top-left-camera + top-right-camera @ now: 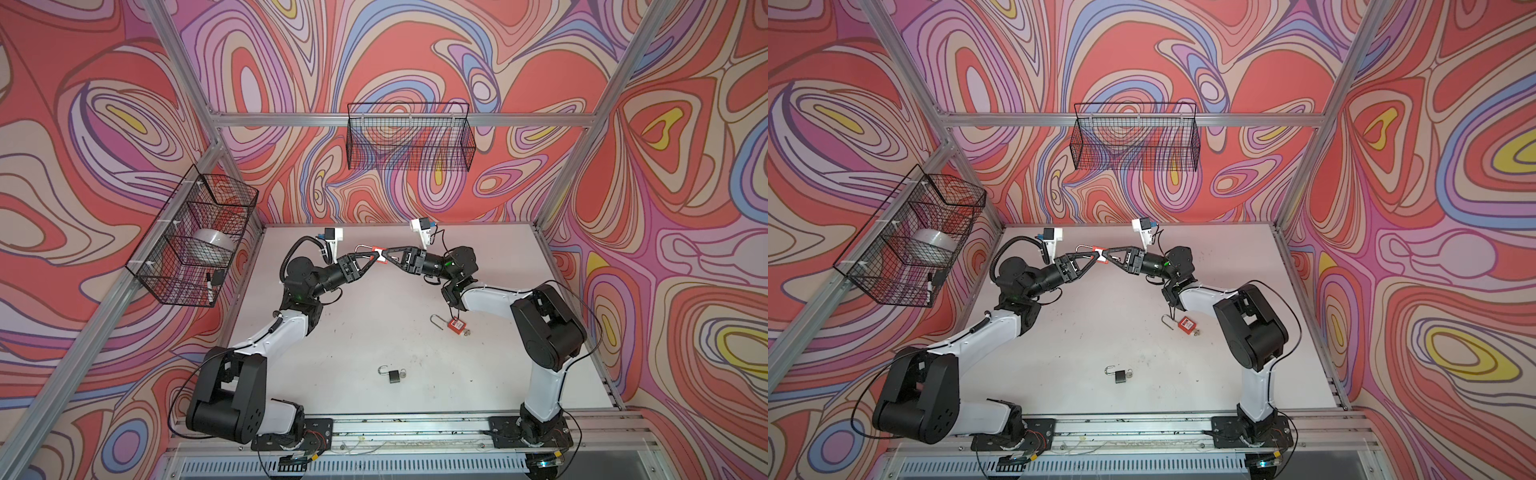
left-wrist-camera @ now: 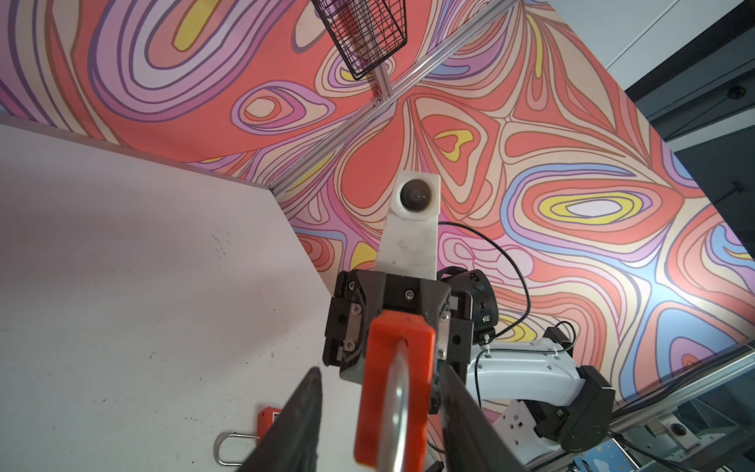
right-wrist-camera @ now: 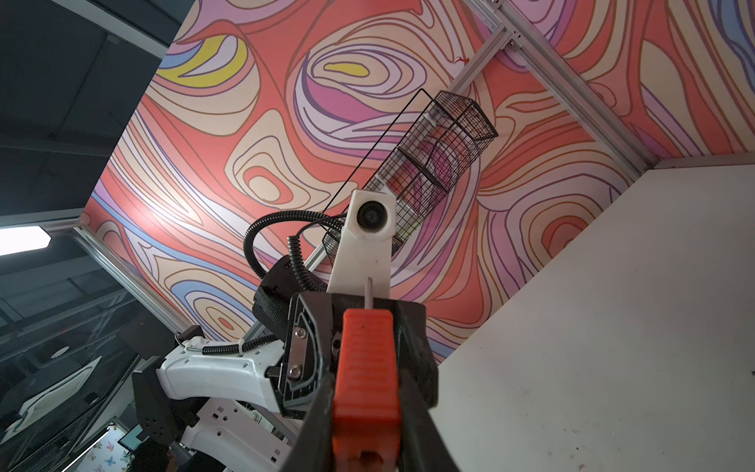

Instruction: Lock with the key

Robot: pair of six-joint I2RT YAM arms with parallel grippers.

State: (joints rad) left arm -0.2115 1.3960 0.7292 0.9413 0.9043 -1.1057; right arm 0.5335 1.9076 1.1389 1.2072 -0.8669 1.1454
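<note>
My right gripper covers the red padlock's keyhole end, so my left gripper will take its body [image 1: 379, 254] before my right gripper backs off and takes the key.
A red padlock [image 1: 379, 254] hangs in the air over the back middle of the table. My right gripper [image 1: 385, 256] is shut on its body [image 3: 365, 367], one finger flat on each side. The silver shackle [image 1: 363, 248] points toward the left arm. My left gripper [image 1: 375, 258] is open around the shackle end [image 2: 392, 367]. One of its fingers [image 2: 302, 412] stands clear of the padlock and the other lies close beside it. The end of the padlock facing the right wrist camera shows a dark keyhole and no key.
A second red padlock [image 1: 456, 325] lies on the table under the right arm with a small key [image 1: 468, 332] at its end. A black padlock [image 1: 394, 376], shackle to the left, lies near the front middle. Wire baskets hang on the back wall [image 1: 409, 137] and the left wall [image 1: 195, 237].
</note>
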